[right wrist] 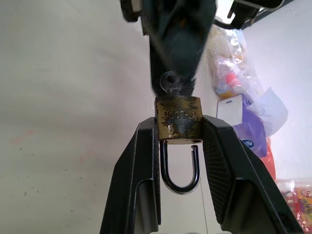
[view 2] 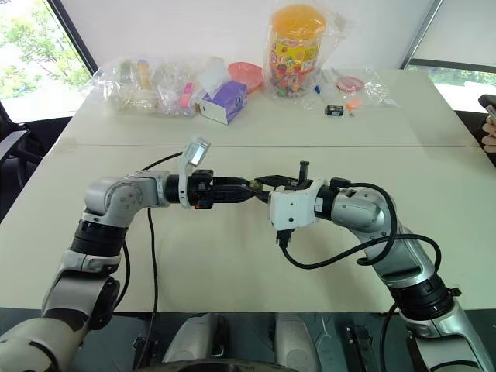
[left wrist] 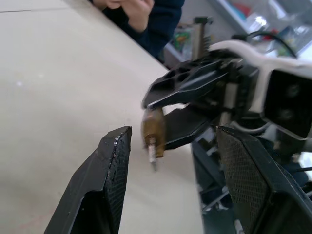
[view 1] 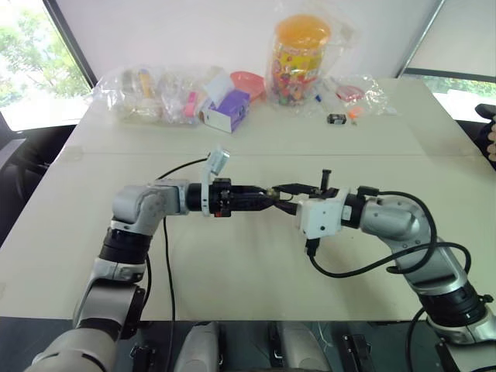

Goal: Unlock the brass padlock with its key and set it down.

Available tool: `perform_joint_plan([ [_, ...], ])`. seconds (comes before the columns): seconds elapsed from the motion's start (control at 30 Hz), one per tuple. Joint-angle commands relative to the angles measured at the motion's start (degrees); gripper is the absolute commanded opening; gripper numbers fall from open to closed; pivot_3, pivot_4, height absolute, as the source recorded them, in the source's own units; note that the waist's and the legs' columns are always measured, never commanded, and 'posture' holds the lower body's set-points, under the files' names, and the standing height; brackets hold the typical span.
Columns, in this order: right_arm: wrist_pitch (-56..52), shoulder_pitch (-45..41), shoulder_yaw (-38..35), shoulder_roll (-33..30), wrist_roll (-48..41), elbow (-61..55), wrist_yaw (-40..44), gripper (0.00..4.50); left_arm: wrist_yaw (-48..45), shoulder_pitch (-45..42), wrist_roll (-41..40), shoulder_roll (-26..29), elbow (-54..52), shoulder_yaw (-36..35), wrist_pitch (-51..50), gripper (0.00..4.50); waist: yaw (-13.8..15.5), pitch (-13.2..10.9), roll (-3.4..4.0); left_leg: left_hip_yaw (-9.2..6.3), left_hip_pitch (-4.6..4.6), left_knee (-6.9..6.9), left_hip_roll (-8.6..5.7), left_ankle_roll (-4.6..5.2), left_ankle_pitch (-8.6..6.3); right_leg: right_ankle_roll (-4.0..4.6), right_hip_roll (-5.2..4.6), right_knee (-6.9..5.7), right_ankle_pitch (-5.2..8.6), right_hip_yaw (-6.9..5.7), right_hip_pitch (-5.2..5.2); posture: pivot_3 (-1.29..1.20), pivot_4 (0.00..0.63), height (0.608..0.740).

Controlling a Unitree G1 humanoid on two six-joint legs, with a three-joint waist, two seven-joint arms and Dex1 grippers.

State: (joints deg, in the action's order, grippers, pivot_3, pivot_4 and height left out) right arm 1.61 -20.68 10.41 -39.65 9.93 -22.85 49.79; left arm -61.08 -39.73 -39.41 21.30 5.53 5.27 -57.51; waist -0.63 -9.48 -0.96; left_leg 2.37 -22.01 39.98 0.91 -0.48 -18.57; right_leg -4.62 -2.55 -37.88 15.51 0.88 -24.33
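The free leg of the shackle sticks out of the padlock between the fingers of my right gripper, so my left gripper should take the body (right wrist: 179, 118) before my right gripper backs away.
The brass padlock (right wrist: 178, 117) is pinched by its body between the fingers of my right gripper (right wrist: 178, 123), which is shut on it. Its silvery shackle (right wrist: 180, 181) loops back toward the right wrist; I cannot tell whether both legs are seated. The key (left wrist: 152, 152) sticks out of the padlock's (left wrist: 153, 127) far end. My left gripper (left wrist: 175, 131) stands open, one finger on each side of the key, touching neither it nor the lock. Both grippers meet above the middle of the table (view 1: 232, 263), left gripper (view 1: 263, 198) facing right gripper (view 1: 283, 188).
Along the table's far edge lie clear bags of small items (view 1: 147, 93), a purple box (view 1: 226, 108), an orange-lidded jar (view 1: 301, 58) and a small black gadget (view 1: 336, 118). A person's hand (view 1: 490, 136) shows at the right edge. Bare tabletop lies below the grippers.
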Motion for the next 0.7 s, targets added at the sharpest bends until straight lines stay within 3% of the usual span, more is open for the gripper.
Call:
perform_joint_plan([
  [0.03,-0.5,-0.7,-0.8,0.5,-1.1,-2.2,-0.9,0.64,1.1,-0.2,1.3,-1.1,0.4,0.1,3.1,2.92,0.0,0.0,0.0,0.0,0.0,0.0,0.0,0.0,0.0,0.0,0.0,0.0,0.0,0.0,0.0,0.0,0.15,0.735],
  [0.37,-0.8,-1.0,-0.5,0.7,-0.9,-2.2,-0.7,0.64,1.9,-2.0,1.0,-3.2,4.0,-1.2,4.8,2.92,0.0,0.0,0.0,0.0,-0.02,0.02,-0.01,0.01,-0.01,0.0,-0.01,0.0,0.0,0.0,0.0,0.0,0.15,0.735],
  [0.47,-0.7,-1.0,-0.5,0.6,-0.8,-2.2,-0.7,0.64,1.8,-2.2,1.0,-3.2,4.2,-1.2,4.9,2.03,0.0,0.0,0.0,0.0,-0.02,0.02,-0.01,0.01,-0.01,0.0,0.0,0.0,0.0,-0.01,0.0,0.0,0.15,0.735],
  [0.6,-0.6,-1.0,-0.4,0.5,-0.7,-2.2,-0.7,0.64,1.4,-2.1,0.9,-2.9,4.1,-1.2,5.0,0.16,0.0,0.0,0.0,-0.01,-0.02,0.02,-0.01,0.02,-0.01,0.0,0.0,0.0,0.0,-0.01,-0.01,0.0,0.15,0.735],
  [0.7,-0.4,-0.9,-0.3,0.4,-0.6,-2.1,-0.7,0.64,1.3,-2.0,0.7,-2.6,4.0,-1.1,4.9,0.08,0.0,0.0,0.0,-0.01,-0.02,0.02,-0.01,0.02,-0.01,0.0,0.0,0.0,0.0,0.0,-0.01,0.0,0.15,0.735],
])
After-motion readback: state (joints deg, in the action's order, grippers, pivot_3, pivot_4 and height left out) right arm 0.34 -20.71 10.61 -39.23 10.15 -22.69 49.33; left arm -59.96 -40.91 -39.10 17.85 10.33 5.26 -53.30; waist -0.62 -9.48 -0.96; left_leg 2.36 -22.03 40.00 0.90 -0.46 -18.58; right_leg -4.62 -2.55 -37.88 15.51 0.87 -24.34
